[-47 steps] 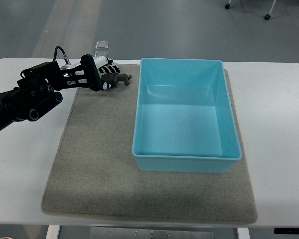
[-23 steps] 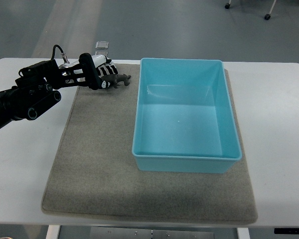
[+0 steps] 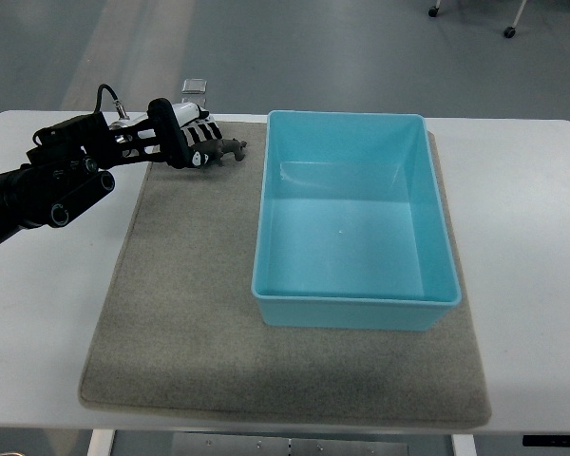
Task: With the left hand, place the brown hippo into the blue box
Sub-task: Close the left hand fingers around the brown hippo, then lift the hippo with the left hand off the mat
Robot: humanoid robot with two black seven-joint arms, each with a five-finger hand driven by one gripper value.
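Note:
My left gripper will let go of the brown hippo above the far half of the blue box's bottom point(image 3: 320, 199).
A small brown hippo point(image 3: 225, 148) is at the far left of the grey mat point(image 3: 185, 304), just left of the blue box point(image 3: 353, 218). My left hand point(image 3: 192, 144), black with white finger parts, reaches in from the left edge with its fingers curled around the hippo's near end. Only the hippo's right part shows past the fingers. Whether the toy rests on the mat or is lifted off it cannot be told. The blue box stands open and holds nothing. My right hand is out of view.
The mat lies on a white table point(image 3: 532, 237). A small clear object point(image 3: 195, 85) sits beyond the table's far edge, behind my left hand. Grey floor lies past the table.
My left hand has shifted slightly toward the far edge and a little left, carrying the hippo along with it. The box has not moved.

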